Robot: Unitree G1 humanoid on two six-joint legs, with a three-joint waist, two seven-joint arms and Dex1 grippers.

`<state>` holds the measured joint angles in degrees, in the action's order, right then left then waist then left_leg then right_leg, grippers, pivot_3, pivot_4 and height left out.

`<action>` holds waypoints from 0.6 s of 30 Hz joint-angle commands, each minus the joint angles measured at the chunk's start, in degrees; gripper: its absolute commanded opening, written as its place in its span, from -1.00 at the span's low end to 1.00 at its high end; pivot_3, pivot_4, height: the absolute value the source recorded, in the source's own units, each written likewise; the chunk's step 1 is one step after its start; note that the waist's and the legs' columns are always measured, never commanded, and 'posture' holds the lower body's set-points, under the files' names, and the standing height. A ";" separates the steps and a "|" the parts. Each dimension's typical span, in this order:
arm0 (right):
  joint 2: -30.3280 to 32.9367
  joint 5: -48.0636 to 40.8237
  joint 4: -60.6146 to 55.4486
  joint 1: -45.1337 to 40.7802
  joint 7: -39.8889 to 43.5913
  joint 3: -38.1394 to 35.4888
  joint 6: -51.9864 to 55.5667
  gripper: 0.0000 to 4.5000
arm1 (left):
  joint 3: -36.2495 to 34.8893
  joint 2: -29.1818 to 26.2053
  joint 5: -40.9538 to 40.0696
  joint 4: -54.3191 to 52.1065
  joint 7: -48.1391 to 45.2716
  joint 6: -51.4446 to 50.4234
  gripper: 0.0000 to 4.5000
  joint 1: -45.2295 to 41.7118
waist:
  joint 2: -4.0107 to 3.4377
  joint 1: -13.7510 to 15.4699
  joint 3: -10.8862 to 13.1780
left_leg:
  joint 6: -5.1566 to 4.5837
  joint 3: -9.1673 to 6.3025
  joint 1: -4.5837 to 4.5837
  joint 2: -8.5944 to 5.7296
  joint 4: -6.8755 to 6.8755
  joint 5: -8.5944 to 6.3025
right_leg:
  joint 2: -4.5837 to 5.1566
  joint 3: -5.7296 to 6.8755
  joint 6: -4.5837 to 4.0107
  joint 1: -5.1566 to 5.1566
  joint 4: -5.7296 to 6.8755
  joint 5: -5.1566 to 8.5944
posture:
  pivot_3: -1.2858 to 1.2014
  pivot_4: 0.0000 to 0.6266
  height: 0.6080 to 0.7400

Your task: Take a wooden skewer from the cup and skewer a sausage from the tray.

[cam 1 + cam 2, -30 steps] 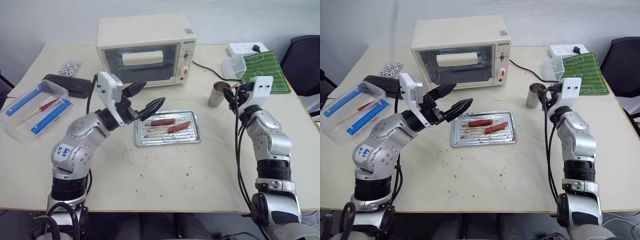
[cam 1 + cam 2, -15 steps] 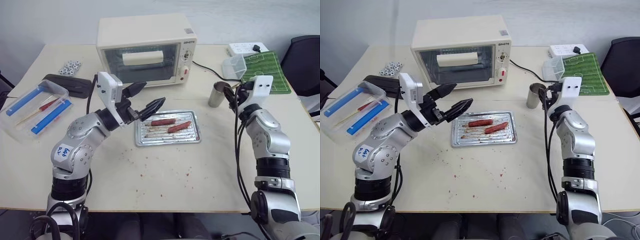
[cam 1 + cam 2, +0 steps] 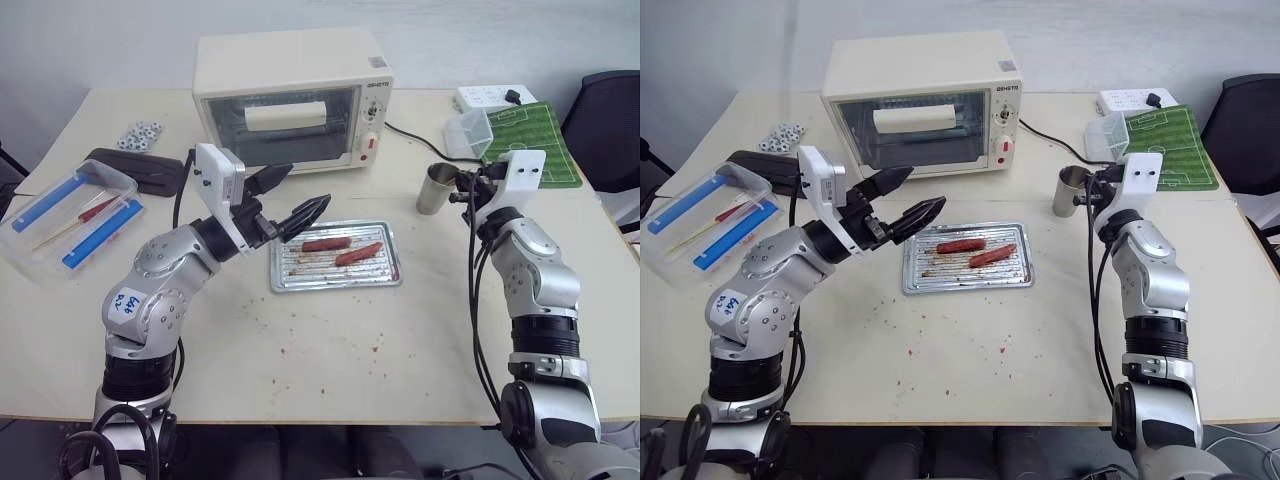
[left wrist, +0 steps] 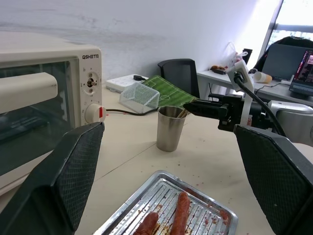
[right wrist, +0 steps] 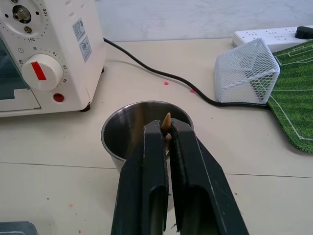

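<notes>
I am pinching wooden skewers bunched together at the cup's rim with my right gripper, so next I open it and take a single skewer (image 5: 166,122) before lifting.
The steel cup (image 3: 432,190) stands on the table to the right of the tray (image 3: 335,285). My right gripper (image 5: 167,128) reaches over the cup's rim and is shut on the tip of a wooden skewer (image 5: 167,120) that stands in the cup. Two sausages lie in the tray: the reddish-orange sausage (image 3: 358,254) and a darker one (image 3: 326,244) to its left. My left gripper (image 3: 305,187) hangs open above the tray's left end, holding nothing.
A cream toaster oven (image 3: 290,100) stands behind the tray. A clear plastic box with blue strips (image 3: 70,215) and a black case (image 3: 135,170) lie at the far left. A mesh goal (image 3: 468,132), a green pitch mat (image 3: 535,140) and a power strip (image 3: 495,97) sit behind the cup.
My right gripper's fingers have closed on the skewer over the cup. Both arms have kept their places.
</notes>
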<state>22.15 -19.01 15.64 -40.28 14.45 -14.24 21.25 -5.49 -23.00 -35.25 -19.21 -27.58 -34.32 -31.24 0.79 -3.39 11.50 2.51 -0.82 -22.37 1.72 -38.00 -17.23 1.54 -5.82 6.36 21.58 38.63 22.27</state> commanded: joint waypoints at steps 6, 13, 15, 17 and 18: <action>0.15 -0.89 -2.80 -0.30 -0.01 -1.37 -0.16 -0.75 | -0.40 0.10 0.41 -1.08 0.09 1.22 1.00 -0.95 | 0.00 0.00 0.00 | 0.00 0.00 0.00 0.00 0.00 0.00 | 0.00 0.00 0.00 0.00 0.00 0.00 | 0.03 -0.52 1.00; 0.91 -0.40 -4.82 0.89 -0.41 -1.15 1.18 -0.12 | -0.41 0.03 0.56 -0.68 -0.16 1.43 1.00 -1.16 | 0.00 0.04 0.00 | 0.00 0.00 0.00 0.00 0.00 0.00 | 0.00 0.00 0.00 0.00 0.00 0.00 | 0.03 -0.52 1.00; 1.02 -0.78 -6.72 2.08 -0.72 -1.69 2.22 -0.12 | -0.41 0.04 0.61 -0.60 -0.22 1.47 1.00 -1.19 | 0.00 0.05 0.00 | 0.00 -0.01 -0.01 0.00 0.00 0.00 | 0.00 0.00 0.00 0.00 -0.01 0.00 | 0.03 -0.52 1.00; 1.01 -1.04 -8.53 3.23 -1.10 -2.11 3.15 -0.12 | -0.38 0.09 0.64 -0.64 -0.26 1.47 1.00 -1.15 | 0.00 0.06 0.00 | 0.00 -0.01 -0.01 0.00 0.01 0.00 | 0.00 0.00 0.00 0.00 -0.01 0.00 | 0.03 -0.52 1.00; 0.95 -1.16 -9.47 3.79 -1.28 -2.25 3.59 -0.12 | -0.36 0.14 0.65 -0.67 -0.25 1.46 1.00 -1.12 | 0.00 0.06 0.00 | 0.00 0.00 -0.01 0.00 0.01 0.00 | 0.00 0.00 0.00 0.00 -0.01 0.00 | 0.03 -0.52 1.00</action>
<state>22.20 -19.33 9.83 -36.71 13.80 -14.44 24.45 -5.48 -22.93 -34.99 -19.17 -27.69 -34.27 -31.25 0.79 -3.33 11.50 2.51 -0.82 -22.37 1.72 -38.00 -17.23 1.54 -5.83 6.36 21.58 38.62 22.27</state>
